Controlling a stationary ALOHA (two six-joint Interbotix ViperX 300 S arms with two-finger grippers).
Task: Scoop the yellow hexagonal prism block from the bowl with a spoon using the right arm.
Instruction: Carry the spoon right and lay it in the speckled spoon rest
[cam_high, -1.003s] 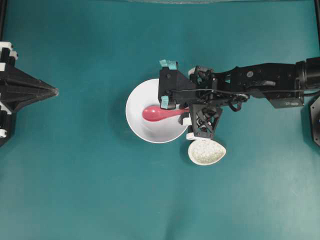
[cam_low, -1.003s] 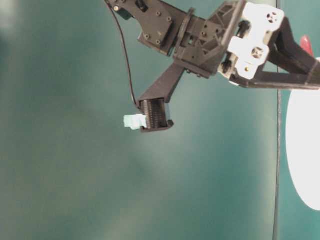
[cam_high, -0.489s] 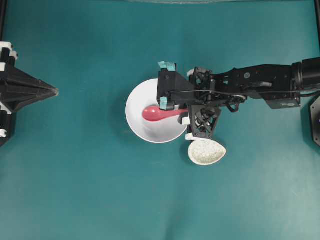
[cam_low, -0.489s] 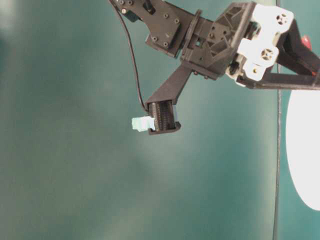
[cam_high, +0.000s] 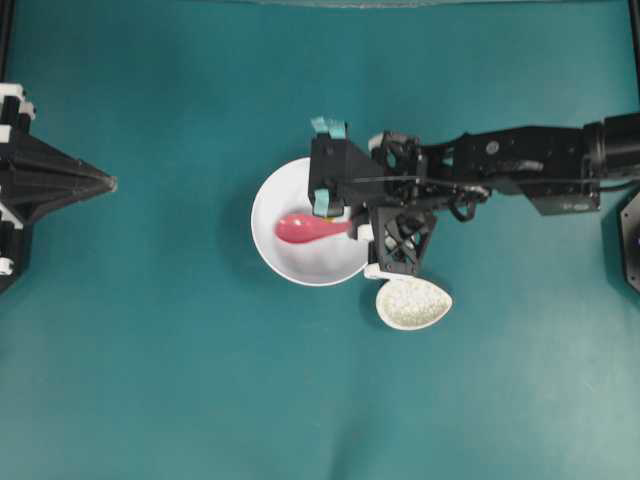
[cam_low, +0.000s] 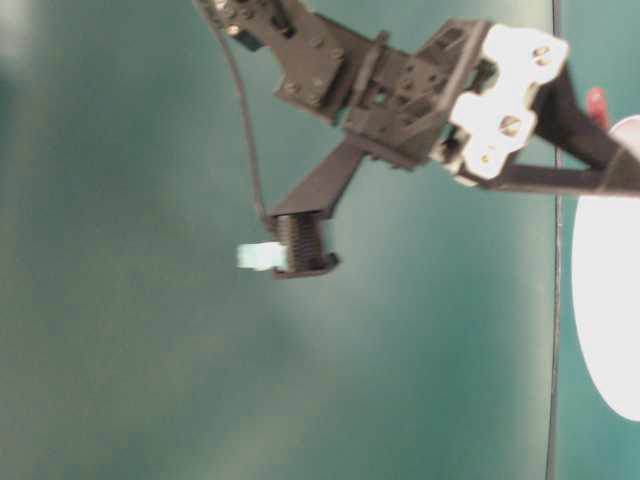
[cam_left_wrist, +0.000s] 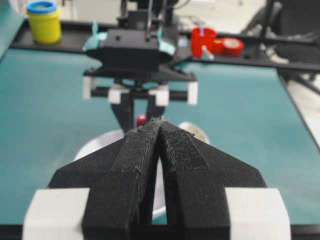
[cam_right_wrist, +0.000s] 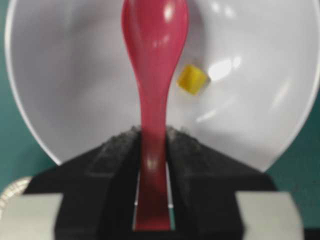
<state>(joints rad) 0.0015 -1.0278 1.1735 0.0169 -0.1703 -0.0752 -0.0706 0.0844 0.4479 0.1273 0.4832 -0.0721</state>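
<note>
The pink-red spoon, its scoop now inside the white bowl, will go down from my right gripper onto the speckled off-white spoon rest (cam_high: 428, 301) near the white bowl.
The pink-red spoon (cam_right_wrist: 155, 60) lies with its scoop inside the white bowl (cam_right_wrist: 60, 100), its handle pointing back between my right gripper's fingers. The right gripper (cam_right_wrist: 152, 135) is shut on that handle. The yellow hexagonal prism block (cam_right_wrist: 192, 79) rests on the bowl's floor just right of the scoop, touching or nearly touching its edge. From overhead the right gripper (cam_high: 345, 215) hangs over the right part of the bowl (cam_high: 280, 262), the spoon (cam_high: 298, 228) shows and a bit of the block shows beside it. The left gripper (cam_high: 110, 183) sits shut at the far left edge, with nothing between its pads (cam_left_wrist: 175, 145).
A speckled off-white egg-shaped spoon rest (cam_high: 412, 303) sits just below and right of the bowl, under the right wrist. A yellow jar (cam_left_wrist: 44, 21) and red items (cam_left_wrist: 207, 41) stand beyond the far table edge. Teal table surface surrounds the bowl.
The right gripper's fingers have closed onto the spoon handle. Gripper and spoon have shifted slightly left, deeper over the bowl. The left arm has not moved.
</note>
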